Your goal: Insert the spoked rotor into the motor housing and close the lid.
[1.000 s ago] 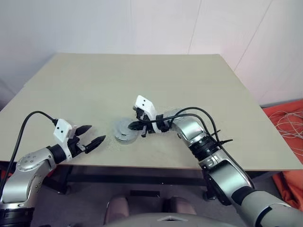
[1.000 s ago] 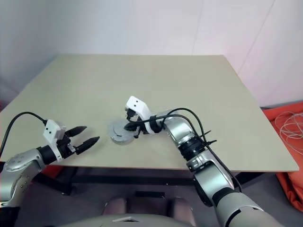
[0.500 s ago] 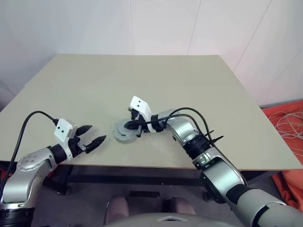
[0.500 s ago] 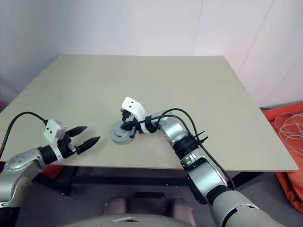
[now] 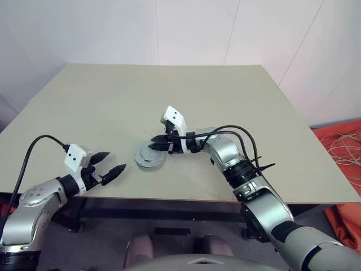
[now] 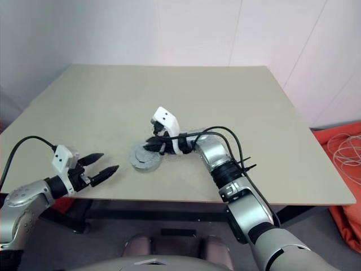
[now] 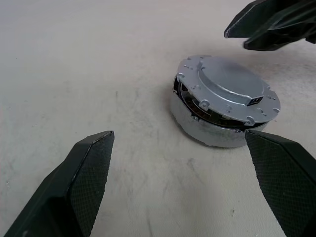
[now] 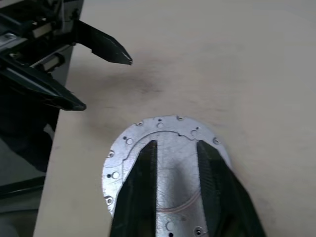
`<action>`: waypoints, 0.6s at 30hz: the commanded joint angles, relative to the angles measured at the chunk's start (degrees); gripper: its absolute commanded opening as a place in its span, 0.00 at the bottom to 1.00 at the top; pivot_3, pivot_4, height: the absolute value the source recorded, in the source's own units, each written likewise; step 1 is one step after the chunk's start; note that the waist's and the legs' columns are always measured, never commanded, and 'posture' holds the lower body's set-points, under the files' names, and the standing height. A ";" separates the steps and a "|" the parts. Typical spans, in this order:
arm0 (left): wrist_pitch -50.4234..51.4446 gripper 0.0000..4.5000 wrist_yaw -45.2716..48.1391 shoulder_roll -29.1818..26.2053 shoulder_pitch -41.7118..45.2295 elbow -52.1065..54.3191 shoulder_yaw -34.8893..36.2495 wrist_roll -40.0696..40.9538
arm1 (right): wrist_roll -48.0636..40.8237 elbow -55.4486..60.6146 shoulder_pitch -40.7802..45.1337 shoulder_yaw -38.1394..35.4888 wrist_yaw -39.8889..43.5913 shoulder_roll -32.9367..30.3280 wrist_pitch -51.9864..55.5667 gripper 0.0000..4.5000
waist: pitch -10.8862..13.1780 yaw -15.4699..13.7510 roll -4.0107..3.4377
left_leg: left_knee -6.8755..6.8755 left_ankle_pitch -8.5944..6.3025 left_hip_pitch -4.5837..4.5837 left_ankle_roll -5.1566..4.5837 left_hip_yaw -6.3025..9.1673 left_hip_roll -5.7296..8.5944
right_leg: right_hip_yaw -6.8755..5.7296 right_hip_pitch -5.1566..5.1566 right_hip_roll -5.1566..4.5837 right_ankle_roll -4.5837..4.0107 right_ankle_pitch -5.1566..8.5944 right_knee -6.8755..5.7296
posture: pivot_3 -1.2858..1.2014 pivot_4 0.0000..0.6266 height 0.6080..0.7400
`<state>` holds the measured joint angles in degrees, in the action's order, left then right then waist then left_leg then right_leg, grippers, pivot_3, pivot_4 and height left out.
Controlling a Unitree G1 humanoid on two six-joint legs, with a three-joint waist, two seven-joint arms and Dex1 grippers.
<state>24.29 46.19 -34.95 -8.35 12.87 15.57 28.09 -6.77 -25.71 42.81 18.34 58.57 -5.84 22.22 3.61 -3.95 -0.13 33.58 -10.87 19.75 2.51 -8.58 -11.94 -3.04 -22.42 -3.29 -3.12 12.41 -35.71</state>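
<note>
The lid is sitting crooked on the motor housing with a gap under its rim, so next my right gripper opens wider and takes hold of the lid's raised middle (image 8: 177,169).
The motor housing (image 7: 212,129) sits near the table's front edge, a round silver-grey casing with the lid (image 7: 224,94) lying on top, slightly askew so a dark gap shows under its rim. The spoked rotor is hidden. My right gripper (image 8: 175,144) hovers just over the lid (image 8: 163,163), its fingers a little apart and open, with nothing between them. My left gripper (image 5: 115,160) stands wide open to the left of the housing (image 5: 149,159) and apart from it. Its two fingers (image 7: 84,182) frame the casing in the left wrist view.
The beige table (image 5: 169,96) stretches wide behind the housing. Its front edge runs just in front of the left gripper. An orange cloth with white cables (image 5: 344,147) lies on the floor at the right.
My right gripper's fingers, shut on top of the lid before, have parted and tipped up a little off it. The housing and the left gripper have stayed put.
</note>
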 commanded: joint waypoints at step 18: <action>-0.45 1.00 -0.24 -0.72 -0.35 2.96 2.13 1.27 | 5.72 -13.57 6.06 3.08 3.88 2.44 -15.30 0.98 | 0.00 0.02 0.00 | -0.01 0.00 0.01 0.00 0.00 -0.04 | 0.00 -0.01 -0.01 -0.15 -0.08 0.02 | 0.52 0.00 1.00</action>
<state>24.28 46.00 -35.04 -8.93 13.98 15.90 28.29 -1.39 -38.86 47.00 21.71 62.74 -3.86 8.88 3.61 -3.93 -0.13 33.57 -10.88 19.78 2.51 -8.58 -11.98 -3.04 -22.44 -3.30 -3.26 12.34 -35.68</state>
